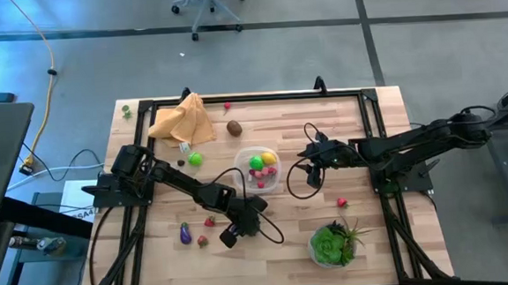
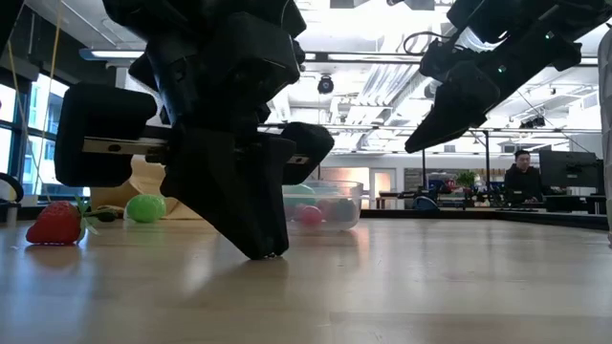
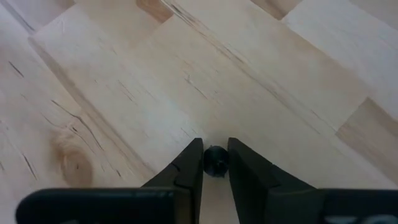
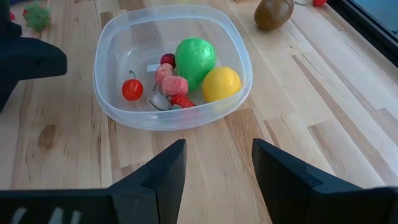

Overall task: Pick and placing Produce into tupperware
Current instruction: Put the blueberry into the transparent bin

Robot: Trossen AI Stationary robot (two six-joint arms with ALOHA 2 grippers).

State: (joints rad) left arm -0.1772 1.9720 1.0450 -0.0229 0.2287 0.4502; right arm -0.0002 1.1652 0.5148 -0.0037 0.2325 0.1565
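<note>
Next, I let go of the small dark berry with my left gripper on the clear tupperware's bare bottom near the red cherry [image 1: 246, 182].
My left gripper [image 1: 228, 239] stands fingers-down near the table's near edge, shut on a small dark round berry [image 3: 216, 160]. The clear tupperware [image 1: 256, 150] sits mid-table and holds a green lime [image 4: 195, 57], a yellow lemon [image 4: 221, 83], a red cherry [image 4: 132, 89] and pink and red pieces. My right gripper [image 4: 217, 149] hovers open just right of the tupperware [image 4: 174, 121]. Loose on the wood lie a lime [image 1: 195, 159], a kiwi [image 1: 234, 128], an eggplant [image 1: 185, 235] and red berries [image 1: 209, 221]. My left gripper pinches the small dark berry between its two fingers [image 3: 193, 163], at their free ends. The fingers come from above, pointing down, with their tips at the tabletop [image 2: 260, 252]. Whether the berry is lifted off the wood cannot be seen.
An orange-tan cloth [image 1: 182, 120] lies at the far left. A leafy green plant [image 1: 333, 244] stands at the near right, with a red berry [image 1: 343, 203] close by. A black frame [image 1: 251, 97] borders the table. A person [image 2: 523, 177] sits in the room behind.
</note>
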